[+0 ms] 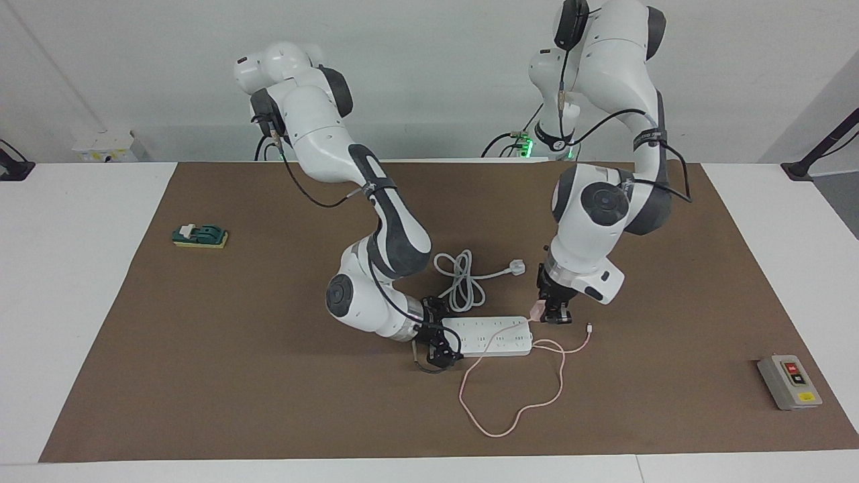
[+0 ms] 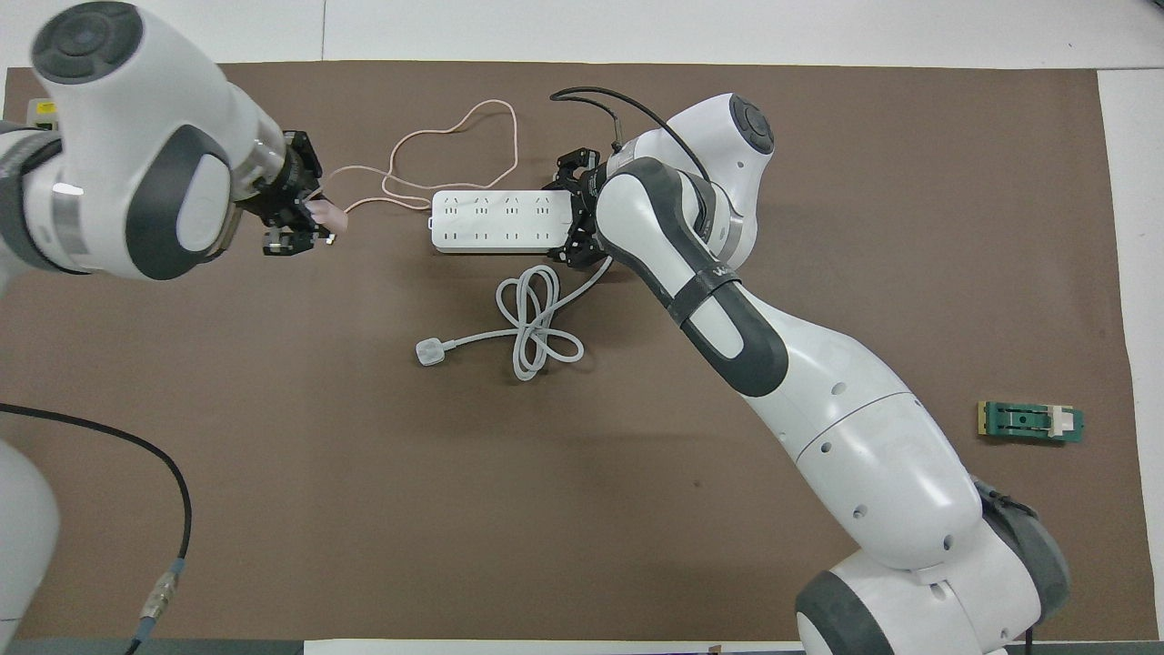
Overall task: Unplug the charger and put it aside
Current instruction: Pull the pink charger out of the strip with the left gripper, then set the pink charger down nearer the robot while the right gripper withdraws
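Next, my left gripper drops off the pale-pink charger on bare brown mat level with the white plug [image 2: 195, 343], toward the switch box's end.
The pale-pink charger [image 1: 537, 310] [image 2: 333, 218] is out of the white power strip [image 1: 493, 335] [image 2: 496, 223] and hangs in the air just off the strip's end toward the left arm's end of the table. My left gripper [image 1: 551, 315] [image 2: 305, 216] is shut on it. Its thin pink cable [image 1: 500, 429] [image 2: 455, 123] trails in loops on the brown mat and ends in a tiny white connector [image 1: 588, 328]. My right gripper [image 1: 436, 347] [image 2: 571, 218] clamps the strip's other end, low on the mat.
A white plug [image 1: 517, 267] [image 2: 429, 352] with a thick coiled cord [image 1: 460, 282] [image 2: 536, 323] lies nearer to the robots than the strip. A grey switch box [image 1: 788, 381] sits at the left arm's end. A green block [image 1: 200, 235] [image 2: 1030, 422] lies at the right arm's end.
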Robot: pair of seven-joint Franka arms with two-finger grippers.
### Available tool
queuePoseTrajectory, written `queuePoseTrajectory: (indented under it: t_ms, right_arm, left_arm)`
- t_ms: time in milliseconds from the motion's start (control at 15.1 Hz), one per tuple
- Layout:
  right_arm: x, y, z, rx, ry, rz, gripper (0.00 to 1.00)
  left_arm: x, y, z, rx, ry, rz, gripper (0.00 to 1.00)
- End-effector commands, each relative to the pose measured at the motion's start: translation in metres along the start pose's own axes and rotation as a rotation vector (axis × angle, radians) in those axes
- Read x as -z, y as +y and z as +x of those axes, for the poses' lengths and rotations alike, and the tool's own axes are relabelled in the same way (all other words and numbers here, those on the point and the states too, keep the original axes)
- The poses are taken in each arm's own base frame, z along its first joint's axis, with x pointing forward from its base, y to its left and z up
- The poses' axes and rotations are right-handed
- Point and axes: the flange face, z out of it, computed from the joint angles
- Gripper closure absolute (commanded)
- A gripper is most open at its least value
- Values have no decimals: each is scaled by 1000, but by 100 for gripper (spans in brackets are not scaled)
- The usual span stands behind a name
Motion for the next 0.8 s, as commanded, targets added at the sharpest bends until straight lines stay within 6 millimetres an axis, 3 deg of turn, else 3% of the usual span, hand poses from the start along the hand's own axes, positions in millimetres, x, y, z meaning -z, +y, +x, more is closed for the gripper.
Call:
queuePoseTrajectory:
  t_ms: [0, 199, 265, 464, 597, 730]
  right_arm:
    - [20, -5, -15, 33, 3, 27, 0]
    - [55, 4, -23, 19, 6, 34, 0]
    - [66, 7, -24, 15, 7, 33, 0]
    - [135, 13, -23, 3, -12, -6, 0]
    - [184, 17, -17, 14, 5, -38, 0]
    - [232, 25, -12, 64, 79, -63, 0]
  left_arm:
    - [25, -30, 70, -113, -33, 66, 100]
    - [34, -69, 157, -253, -68, 110, 100]
    - [34, -80, 176, -286, -75, 111, 100]
    - [17, -108, 232, -380, -83, 80, 100]
    - [5, -118, 244, -409, -67, 49, 100]
    - [-9, -122, 239, -406, -44, 18, 100]
